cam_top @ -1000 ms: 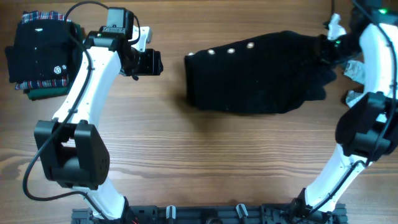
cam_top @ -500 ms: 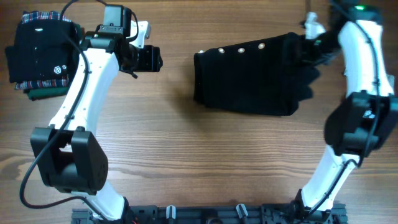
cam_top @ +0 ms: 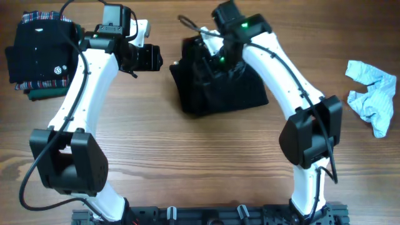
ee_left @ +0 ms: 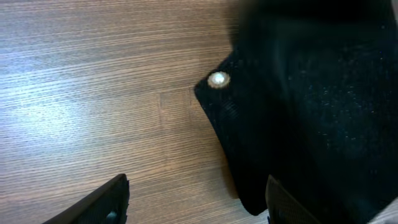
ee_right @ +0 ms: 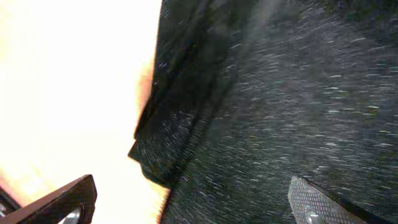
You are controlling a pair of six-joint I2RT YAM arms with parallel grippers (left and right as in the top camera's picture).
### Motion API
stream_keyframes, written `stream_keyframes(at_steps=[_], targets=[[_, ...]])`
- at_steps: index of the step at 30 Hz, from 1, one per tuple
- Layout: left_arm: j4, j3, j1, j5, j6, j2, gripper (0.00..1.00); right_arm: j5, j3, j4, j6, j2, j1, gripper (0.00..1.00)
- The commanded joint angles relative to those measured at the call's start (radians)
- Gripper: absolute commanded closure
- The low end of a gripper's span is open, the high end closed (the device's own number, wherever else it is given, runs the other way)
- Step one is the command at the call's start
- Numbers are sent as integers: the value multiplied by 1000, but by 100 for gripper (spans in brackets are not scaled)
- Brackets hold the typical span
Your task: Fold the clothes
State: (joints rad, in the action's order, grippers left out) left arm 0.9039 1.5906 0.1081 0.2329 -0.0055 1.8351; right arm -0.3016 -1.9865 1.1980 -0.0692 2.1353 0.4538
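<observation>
I need to next move my right gripper to the fuzzy black garment's side edge [cam_top: 260,79] facing the light blue cloth and close it near the middle of that edge.
The clothes [cam_top: 222,90], a fuzzy black knit garment, lie doubled over in a compact bundle at the table's upper middle. My right gripper [cam_top: 209,57] hovers over the bundle's upper left part. In the right wrist view the fuzzy knit [ee_right: 280,93] covers the middle and right of the frame under my right gripper [ee_right: 193,208], with bright bare table at the left, and the gripper's jaws stand wide apart and hold nothing. My left gripper [cam_top: 156,59] is just left of the bundle, open. A pale button [ee_left: 217,79] sits on the garment's edge in the left wrist view, and a garment corner [ee_left: 249,193] lies between the fingers of my left gripper [ee_left: 196,208], ungripped.
A smooth black garment with plaid trim [cam_top: 39,55] lies folded at the far left. A crumpled light blue cloth [cam_top: 373,94] lies at the right edge. Bare wood shows in front of the bundle.
My right arm swept left across the table, carrying the garment's right side over onto its left side, and its jaws opened. The left arm stayed put.
</observation>
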Motion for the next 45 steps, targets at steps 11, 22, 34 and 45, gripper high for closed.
stream_keyframes(at_steps=[11,22,34,45], targets=[[-3,9,-22,-5,-10,-29,30,6,-34,18,40,-27,-92,0],[2,-3,43,39,-10,0,27,-43,-24,52,68,-39,-333,0],[6,-3,60,44,-10,57,26,-99,40,41,-32,-10,-436,0],[19,-3,60,40,27,63,25,-152,162,28,-119,-8,-504,0]])
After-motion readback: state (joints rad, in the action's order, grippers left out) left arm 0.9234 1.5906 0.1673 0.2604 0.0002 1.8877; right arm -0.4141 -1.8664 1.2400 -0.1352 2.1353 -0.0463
